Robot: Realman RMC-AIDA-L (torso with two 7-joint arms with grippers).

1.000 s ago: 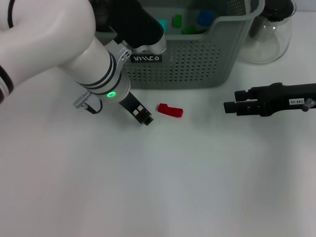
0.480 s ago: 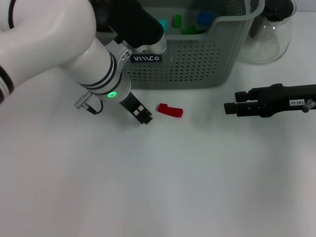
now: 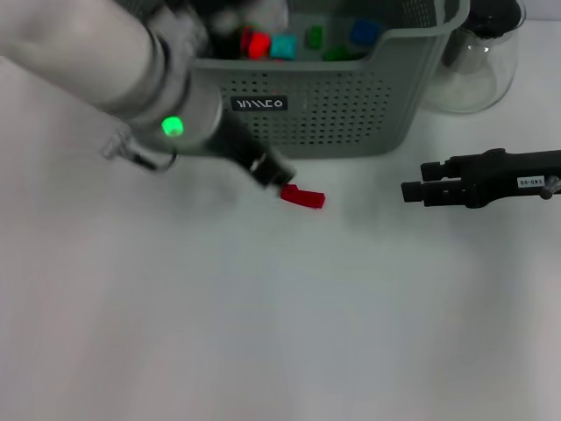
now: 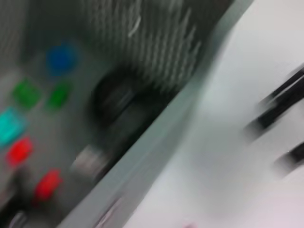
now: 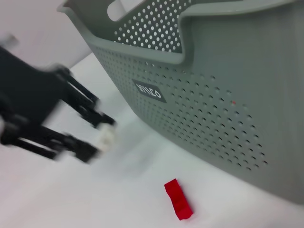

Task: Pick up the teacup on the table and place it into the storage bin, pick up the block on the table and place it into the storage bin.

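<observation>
Next, my right gripper goes to the red block's far end [image 3: 316, 201] [image 5: 185, 213] from my left gripper, in front of the storage bin, and closes there.
The block [image 3: 302, 196] is a small red piece lying flat on the white table in front of the storage bin [image 3: 351, 114]; it also shows as the block [image 5: 178, 199] in the right wrist view. My left gripper [image 3: 272, 173] hangs just left of the block's end, blurred. From the right wrist view the left gripper [image 5: 100, 138] is open and holds nothing. The storage bin [image 5: 213, 95] is grey-green and perforated. I cannot make out the teacup; a dark round blur [image 4: 118, 102] lies inside the bin. My right gripper [image 3: 410, 189] is parked at the right.
Red, cyan, green and blue blocks [image 3: 285, 44] lie inside the bin. A clear glass carafe [image 3: 478, 61] stands right of the bin at the back. White tabletop [image 3: 263, 333] stretches toward the front.
My left arm has swung up and back, uncovering the bin's inside. Its gripper tip has moved right, closer to the red block. The block and the right arm have stayed put.
</observation>
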